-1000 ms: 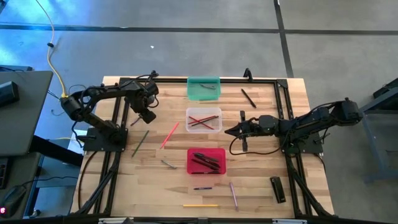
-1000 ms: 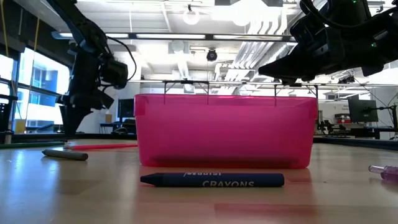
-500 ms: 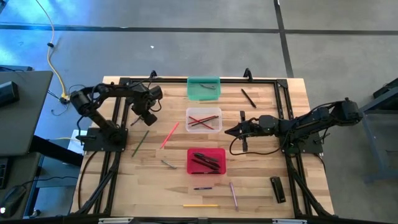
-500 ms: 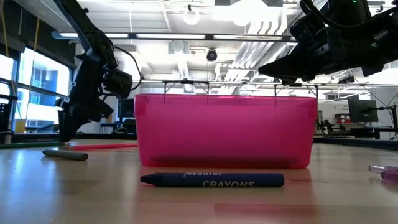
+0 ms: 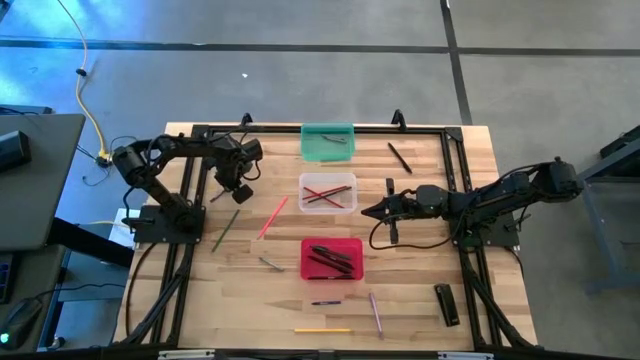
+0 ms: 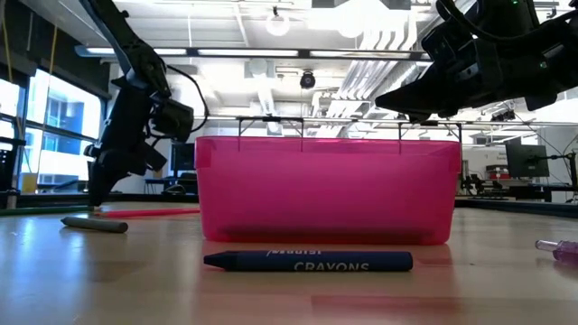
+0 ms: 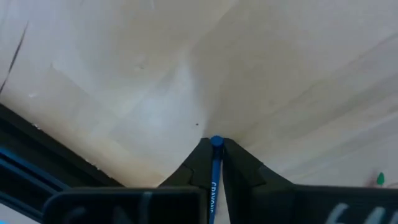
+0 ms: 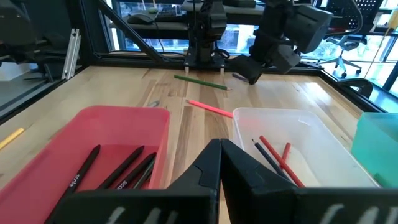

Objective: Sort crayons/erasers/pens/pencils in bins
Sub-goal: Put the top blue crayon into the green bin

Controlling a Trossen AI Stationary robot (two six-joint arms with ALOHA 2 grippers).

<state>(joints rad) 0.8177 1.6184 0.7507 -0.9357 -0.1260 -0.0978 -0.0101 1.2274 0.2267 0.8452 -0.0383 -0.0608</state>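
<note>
My left gripper is going to let go of the blue crayon on the bare wood (image 5: 271, 173) next to the teal bin, just past the pink pencil.
My left gripper (image 5: 236, 190) stands at the table's left, fingers pointing down to the wood (image 6: 94, 206), shut on a blue crayon (image 7: 215, 163). My right gripper (image 5: 366, 211) hovers shut (image 8: 219, 147) to the right of the bins and holds nothing. The teal bin (image 5: 327, 142), the clear bin (image 5: 328, 192) with red pencils, and the red bin (image 5: 331, 258) with dark pens stand in a row down the table's middle. A green pencil (image 5: 225, 229) and a pink pencil (image 5: 273, 216) lie flat between my left gripper and the bins. My left gripper pinches the blue crayon between its two fingers, close to the crayon's end (image 7: 216, 142), which shows just past the fingertips. The rest of the crayon runs back between the fingers. The fingers come from above. Whether the crayon rests on the table I cannot tell.
Loose on the wood lie a grey crayon (image 5: 270, 263), a second blue crayon (image 6: 307, 262) in front of the red bin, a yellow pencil (image 5: 322, 329), a purple stick (image 5: 376, 313), a black pen (image 5: 400, 157) at the far right and a black block (image 5: 446, 304).
My left arm has drawn its elbow in, and its gripper has sunk a little toward the table and shut on the blue crayon.
</note>
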